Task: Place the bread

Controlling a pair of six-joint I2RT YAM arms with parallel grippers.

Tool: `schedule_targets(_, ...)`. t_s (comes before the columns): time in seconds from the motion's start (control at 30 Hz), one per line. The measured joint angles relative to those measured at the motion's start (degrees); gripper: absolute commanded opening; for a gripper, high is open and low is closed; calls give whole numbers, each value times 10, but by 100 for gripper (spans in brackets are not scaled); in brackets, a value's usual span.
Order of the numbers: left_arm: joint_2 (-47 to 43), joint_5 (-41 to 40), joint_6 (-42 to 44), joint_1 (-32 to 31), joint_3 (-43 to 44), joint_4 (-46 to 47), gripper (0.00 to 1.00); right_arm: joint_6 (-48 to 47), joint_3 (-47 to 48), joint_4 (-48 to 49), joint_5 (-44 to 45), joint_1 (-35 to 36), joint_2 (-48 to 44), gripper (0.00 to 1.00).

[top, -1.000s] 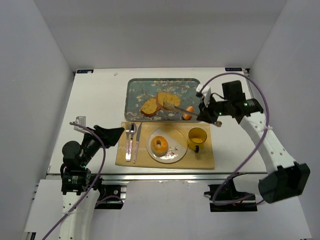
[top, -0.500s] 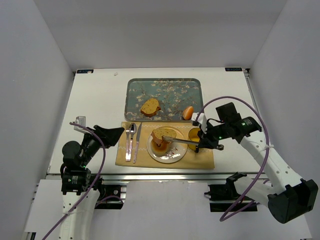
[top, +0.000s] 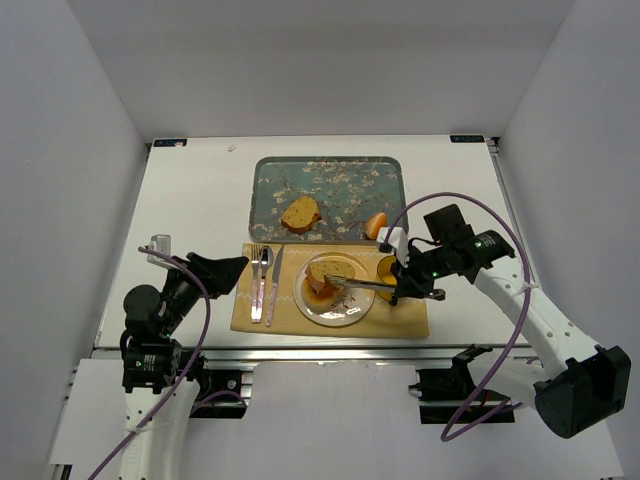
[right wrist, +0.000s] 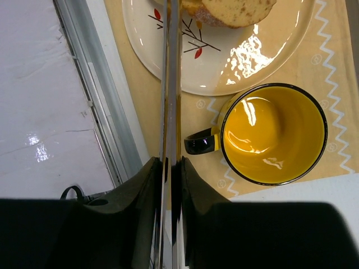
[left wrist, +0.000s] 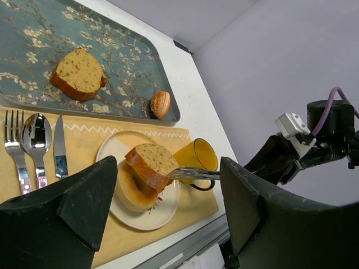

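Next, my right gripper lets go of the metal tongs on the bare white table (top: 465,238) beyond the yellow mug, beside the floral tray.
The bread (top: 331,269) is a small thick slice with a dark crust. It leans on a bagel (top: 316,291) on the white plate (top: 338,311). It also shows in the left wrist view (left wrist: 150,161) and at the top of the right wrist view (right wrist: 238,8). My right gripper (top: 400,285) is shut on metal tongs (top: 362,285), whose tips touch the bread's right edge (left wrist: 174,174). In the right wrist view the gripper (right wrist: 171,168) squeezes the tongs (right wrist: 170,84) nearly flat. My left gripper (top: 236,265) is open and empty, left of the placemat.
A yellow mug (top: 393,273) stands right of the plate, under the tongs. A fork, spoon and knife (top: 263,283) lie left of it on the tan placemat (top: 400,318). The floral tray (top: 350,180) behind holds a slice (top: 300,213) of about the same size; an orange roll (top: 376,224) sits at its corner.
My right arm has carried the bread in the tongs from the tray down to the plate, where it now rests on the bagel. The left arm has not moved.
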Motion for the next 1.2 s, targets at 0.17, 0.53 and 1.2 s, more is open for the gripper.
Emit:
schedule_targets(0.17,0,0,0,0,0,-1,83,5,0,3,3,1,0,34)
schedule_targets(0.53,1,0,0,0,0,1,83,12,0,5,1,1,-1,40)
schedule_targets(1.2,9,0,0,0,0,2,83,45,34,32,-18,1,-40,34)
